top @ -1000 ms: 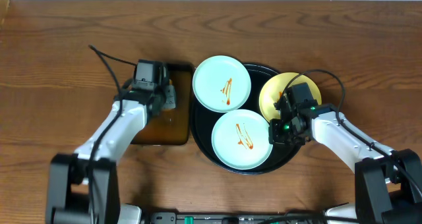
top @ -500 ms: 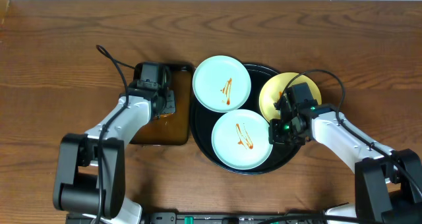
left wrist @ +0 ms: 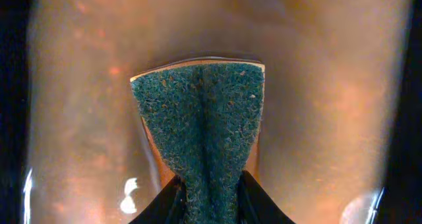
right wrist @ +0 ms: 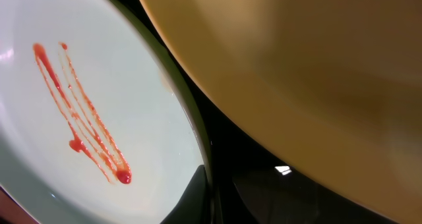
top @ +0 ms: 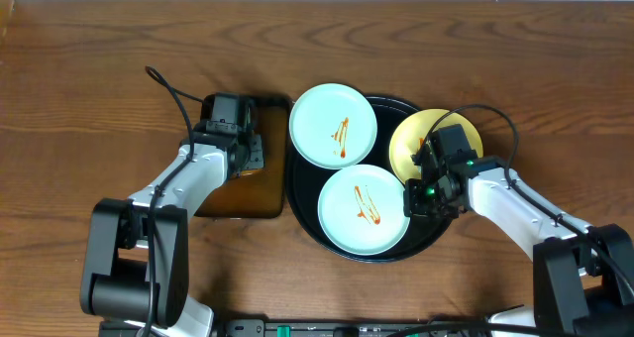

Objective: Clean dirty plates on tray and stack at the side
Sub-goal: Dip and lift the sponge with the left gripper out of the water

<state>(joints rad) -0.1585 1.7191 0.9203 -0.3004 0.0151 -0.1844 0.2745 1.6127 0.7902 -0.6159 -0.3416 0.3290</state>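
The green scouring pad is pinched tight by my left gripper in the brown tray's water (top: 262,190), so I need to open to let it spread, then close on it before lifting.
The black tray (top: 421,240) holds the plates. One pale blue plate (top: 322,119) with a sauce squiggle sits at its far left. A second sauced blue plate (top: 347,218) sits at the front; it also shows in the right wrist view (right wrist: 132,72). The pale yellow plate (top: 408,144) is at the right, partly under my right arm, and fills the upper right of the right wrist view (right wrist: 297,72). My right gripper (top: 424,193) (right wrist: 210,184) is shut on the front blue plate's right rim. My left gripper (top: 243,149) (left wrist: 211,188) is shut on a green scouring pad (left wrist: 198,118).
A smaller rectangular brown tray (top: 233,198) lies left of the black tray, under my left gripper; its glossy brown surface (left wrist: 330,118) fills the left wrist view. Bare dark-brown tabletop (top: 89,109) extends to the far left and to the right (top: 565,109).
My left arm shifted slightly over the brown tray early on, its elbow swinging in and cable moving; since then it holds still. The right arm and the plates have not moved.
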